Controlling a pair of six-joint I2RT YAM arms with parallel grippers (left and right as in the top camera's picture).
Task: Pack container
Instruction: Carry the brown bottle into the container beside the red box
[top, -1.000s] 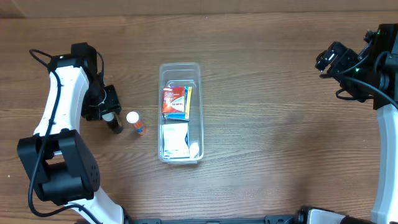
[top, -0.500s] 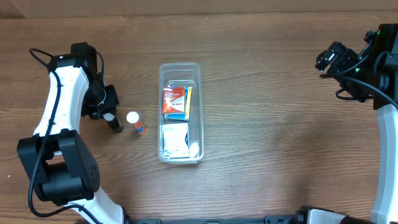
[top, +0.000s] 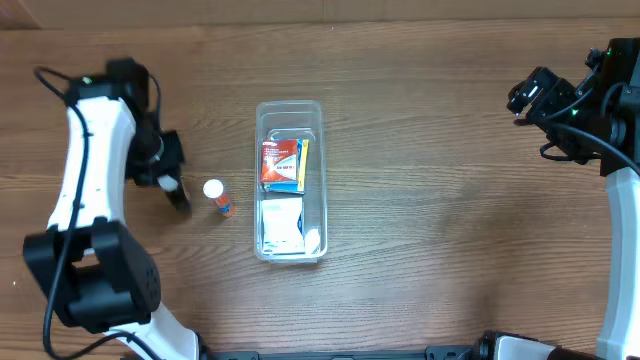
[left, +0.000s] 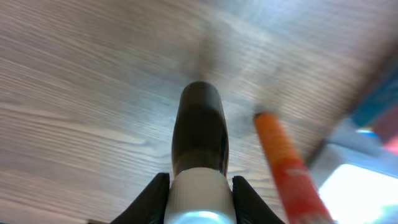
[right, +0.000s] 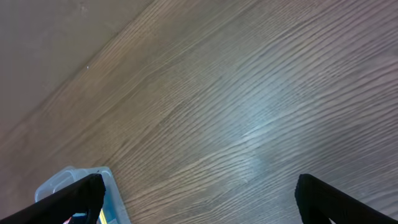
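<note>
I will use my left gripper to set the dark bottle down inside the clear container, between the red-orange packet and the container's far side (top: 319, 176).
The clear plastic container (top: 290, 180) lies mid-table with a red-orange packet (top: 283, 164) and white packets (top: 282, 225) inside; its corner shows in the right wrist view (right: 68, 180). My left gripper (top: 170, 183) is shut on a dark bottle with a white cap (left: 199, 149), held left of the container. An orange tube with a white cap (top: 217, 196) lies just right of that bottle, also seen in the left wrist view (left: 286, 162). My right gripper (right: 199, 193) is open and empty, far right and high above the table.
Bare wooden tabletop (top: 450, 200) lies between the container and the right arm (top: 575, 110). A light strip (top: 300, 8) runs along the table's far edge.
My left arm has risen slightly with the dark bottle in its jaws, drawing away from the orange tube. The right arm has not moved.
</note>
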